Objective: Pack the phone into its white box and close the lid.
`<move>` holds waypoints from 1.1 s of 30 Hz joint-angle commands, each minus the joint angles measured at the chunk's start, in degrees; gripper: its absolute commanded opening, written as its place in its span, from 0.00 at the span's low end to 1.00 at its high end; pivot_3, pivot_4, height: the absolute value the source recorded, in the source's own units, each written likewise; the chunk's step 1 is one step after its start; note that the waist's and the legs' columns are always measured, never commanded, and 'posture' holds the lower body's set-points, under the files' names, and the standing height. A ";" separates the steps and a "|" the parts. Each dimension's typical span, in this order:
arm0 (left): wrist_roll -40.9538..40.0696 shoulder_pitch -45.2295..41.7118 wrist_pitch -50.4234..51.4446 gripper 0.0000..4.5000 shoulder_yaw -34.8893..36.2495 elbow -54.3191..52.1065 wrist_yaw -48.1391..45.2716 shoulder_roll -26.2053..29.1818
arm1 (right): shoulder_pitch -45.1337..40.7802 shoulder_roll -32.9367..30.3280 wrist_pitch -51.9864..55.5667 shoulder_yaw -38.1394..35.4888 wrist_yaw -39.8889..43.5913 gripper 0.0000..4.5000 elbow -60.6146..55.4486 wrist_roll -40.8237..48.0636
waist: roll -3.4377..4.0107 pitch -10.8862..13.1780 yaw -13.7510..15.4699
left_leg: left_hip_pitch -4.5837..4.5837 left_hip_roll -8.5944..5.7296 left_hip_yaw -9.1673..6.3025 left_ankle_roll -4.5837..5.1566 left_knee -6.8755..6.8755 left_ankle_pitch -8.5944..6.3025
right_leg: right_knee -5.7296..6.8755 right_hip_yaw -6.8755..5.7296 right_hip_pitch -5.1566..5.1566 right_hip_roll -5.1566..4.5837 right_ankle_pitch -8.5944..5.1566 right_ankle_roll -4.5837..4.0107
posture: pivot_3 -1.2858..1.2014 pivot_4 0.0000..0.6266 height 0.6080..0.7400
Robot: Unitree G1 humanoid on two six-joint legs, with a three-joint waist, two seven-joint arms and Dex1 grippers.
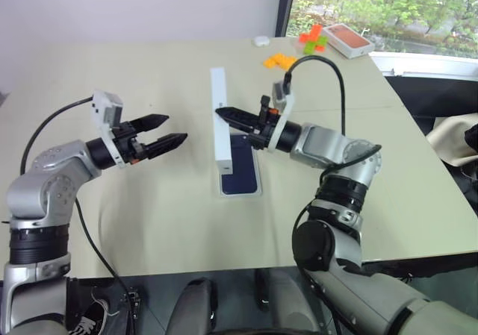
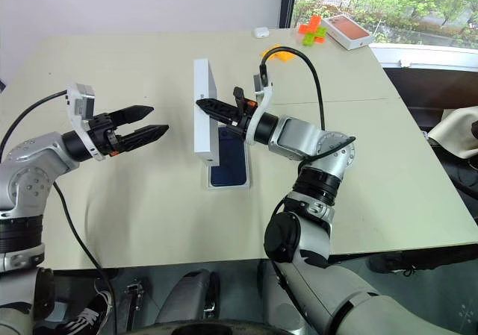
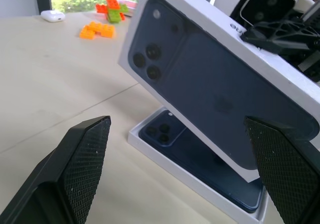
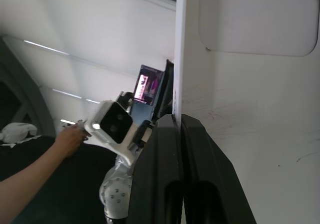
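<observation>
I will release the lid with my right gripper against the white box's long side (image 1: 209, 157) that faces my left gripper.
The lid (image 1: 219, 119) is held up in the air on its long edge over the white box (image 1: 240, 194), tilted. Its outer face with the dark phone picture (image 3: 215, 99) is turned toward my left gripper. My right gripper (image 1: 221, 113) is shut on the lid's upper edge, and its fingers (image 4: 175, 149) pinch the thin white wall. The phone (image 1: 240, 172) lies in the white box (image 3: 170, 166) on the table, dark blue back up, with the camera bump (image 3: 160, 136) at the far end. My left gripper (image 1: 175, 127) hangs open left of the lid, apart from it, with nothing between its fingers.
At the table's far right corner are an orange-topped box (image 1: 347, 39), green and orange toy bricks (image 1: 314, 40), more orange bricks (image 1: 280, 60) and a small white case (image 1: 261, 41). A person's hand (image 4: 70, 134) shows behind my left arm.
</observation>
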 commanded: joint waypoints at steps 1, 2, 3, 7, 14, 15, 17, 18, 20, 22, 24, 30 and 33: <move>-0.71 1.25 -3.55 1.00 2.00 -2.94 -2.63 1.46 | 5.40 7.68 -1.39 2.14 -1.03 0.01 0.64 5.21 | 0.00 0.00 0.03 | -0.01 0.00 0.00 0.00 0.00 0.00 | 0.00 0.00 -0.01 0.00 0.00 0.00 | 0.52 0.24 1.00; -0.23 1.81 -4.46 1.00 1.95 -3.10 -3.14 1.74 | 5.58 7.79 -1.83 2.68 -1.48 0.01 0.93 6.30 | 0.00 0.00 0.03 | -0.03 0.00 0.00 0.00 0.00 0.00 | 0.00 0.00 -0.03 0.00 0.00 0.00 | 0.52 0.24 1.00; 0.04 2.51 -5.20 1.00 1.97 -3.14 -3.74 2.12 | 5.96 8.03 -1.91 3.61 -1.79 0.01 1.21 7.28 | 0.00 0.00 0.03 | -0.08 0.00 0.00 0.00 0.00 0.00 | 0.00 0.00 -0.09 -0.01 0.00 0.00 | 0.52 0.24 1.00; 0.00 4.36 -6.19 1.00 1.84 -3.81 -4.72 3.01 | 8.54 8.26 -2.99 7.84 -3.02 0.01 1.73 8.92 | -0.01 0.00 0.01 | -0.40 0.01 0.02 0.00 0.04 0.00 | 0.07 0.02 -0.47 0.00 0.01 -0.01 | 0.52 0.24 1.00; 1.53 5.44 -6.73 1.00 0.68 -2.67 -4.29 3.84 | 10.23 8.62 -8.48 14.75 -3.07 0.01 1.99 10.32 | -0.01 0.00 0.04 | -0.58 -0.01 0.02 0.00 0.07 0.00 | 0.05 0.01 -0.59 -0.02 0.01 0.00 | 0.52 0.24 1.00; 2.01 5.33 -7.36 1.00 0.60 -2.58 -4.06 3.65 | 10.26 8.38 -10.03 15.55 -2.98 0.01 2.46 9.44 | -0.01 0.00 0.03 | -0.58 -0.01 0.02 0.00 0.07 0.00 | 0.04 0.01 -0.59 -0.02 0.01 0.00 | 0.52 0.24 1.00; 2.35 5.08 -7.50 1.00 0.46 -2.57 -3.69 3.36 | 10.58 7.40 -12.31 17.06 -2.58 0.01 3.44 8.33 | -0.01 -0.01 0.04 | -0.58 -0.01 0.01 0.00 0.08 0.00 | 0.05 0.01 -0.59 -0.02 0.01 0.00 | 0.52 0.24 1.00; 2.47 5.00 -7.53 1.00 0.32 -2.57 -3.57 3.30 | 10.83 6.84 -13.11 17.84 -2.29 0.01 3.99 7.98 | -0.01 -0.01 0.04 | -0.58 -0.01 0.01 0.00 0.08 0.00 | 0.05 0.00 -0.59 -0.02 0.01 0.00 | 0.52 0.24 1.00; 2.58 4.89 -7.66 1.00 0.12 -2.57 -3.28 3.17 | 11.51 5.79 -13.92 19.57 -1.74 0.01 4.86 7.19 | -0.01 -0.01 0.04 | -0.58 0.00 0.01 0.00 0.09 0.00 | 0.05 0.00 -0.59 -0.02 0.01 0.00 | 0.52 0.24 1.00; 2.64 4.75 -7.60 1.00 0.06 -2.39 -2.94 2.90 | 12.18 5.42 -15.23 20.17 -2.04 0.01 6.06 6.90 | -0.02 -0.01 0.04 | -0.58 0.00 0.01 0.00 0.09 0.00 | 0.06 0.00 -0.59 -0.02 0.01 0.00 | 0.52 0.24 1.00; 2.80 4.57 -7.76 1.00 0.07 -2.20 -2.60 2.57 | 12.99 4.91 -16.11 21.26 -2.18 0.01 6.38 6.07 | -0.01 -0.01 0.05 | -0.58 0.00 0.01 0.00 0.09 0.00 | 0.05 0.00 -0.59 -0.02 0.01 0.00 | 0.52 0.24 1.00; 4.11 3.99 -8.73 1.00 -0.64 -1.36 -1.27 1.56 | 13.55 3.82 -18.89 21.70 -2.48 0.01 6.40 7.03 | -0.03 -0.02 0.16 | -0.59 0.00 0.00 0.00 0.10 0.00 | 0.05 0.00 -0.59 -0.03 0.01 0.00 | 0.52 0.24 1.00; 4.13 3.83 -8.05 1.00 -1.34 -0.45 -0.76 0.70 | 14.01 2.94 -19.37 22.61 -2.32 0.01 6.20 7.60 | -0.01 -0.04 0.15 | -0.58 -0.01 -0.03 0.00 0.10 0.00 | 0.04 -0.01 -0.54 -0.04 0.01 0.00 | 0.52 0.24 1.00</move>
